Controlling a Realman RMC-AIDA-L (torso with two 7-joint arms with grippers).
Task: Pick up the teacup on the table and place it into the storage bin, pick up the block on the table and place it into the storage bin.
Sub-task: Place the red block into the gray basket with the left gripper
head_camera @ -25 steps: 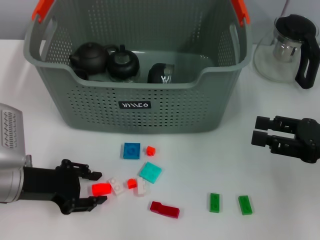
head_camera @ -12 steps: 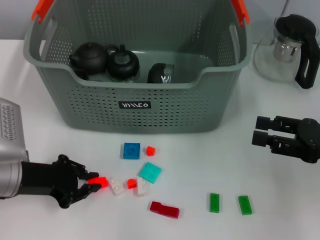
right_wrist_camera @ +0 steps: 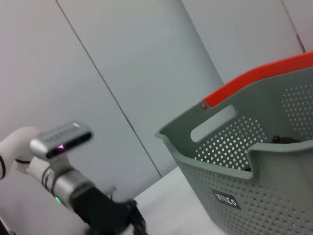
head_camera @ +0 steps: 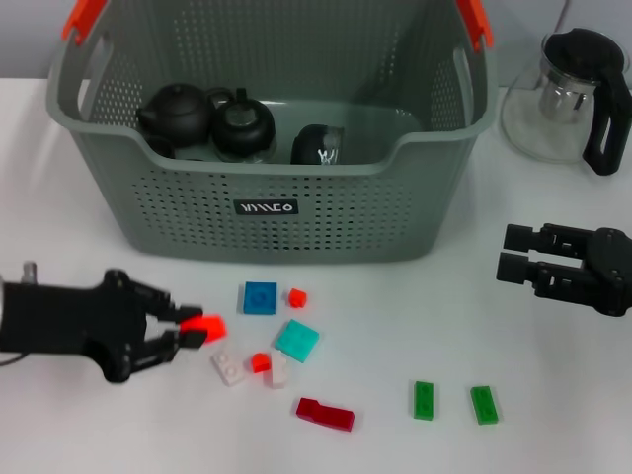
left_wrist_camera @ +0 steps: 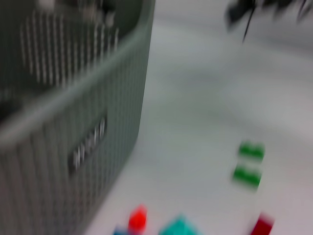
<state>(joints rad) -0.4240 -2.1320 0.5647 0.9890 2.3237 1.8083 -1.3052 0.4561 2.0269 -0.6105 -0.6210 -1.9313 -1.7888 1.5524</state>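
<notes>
Next, my left gripper lets go of the bright red block inside the storage bin, by the bin's front side (head_camera: 208, 159) close to the dark teapots.
My left gripper (head_camera: 196, 328) is shut on a bright red block (head_camera: 206, 325) and holds it a little above the table, left of the other loose blocks. The grey-green storage bin (head_camera: 267, 202) stands behind it, with its perforated wall (left_wrist_camera: 73, 122) close in the left wrist view. Inside the bin lie two dark teapots (head_camera: 180, 111) and a dark teacup (head_camera: 318, 145). No teacup stands on the table. At the right side my right gripper (head_camera: 506, 253) hovers shut with nothing in it. The bin (right_wrist_camera: 254, 171) and my left arm (right_wrist_camera: 98, 205) show in the right wrist view.
Loose blocks lie in front of the bin: blue (head_camera: 260, 297), teal (head_camera: 296, 341), white (head_camera: 229, 367), two small red ones (head_camera: 297, 297), dark red (head_camera: 325, 414) and two green (head_camera: 424, 400). A glass teapot with a black handle (head_camera: 568, 99) stands at the back right.
My left gripper closed on the bright red block, lifted it off the table and carried it slightly up and toward the bin. The right arm has stayed where it was.
</notes>
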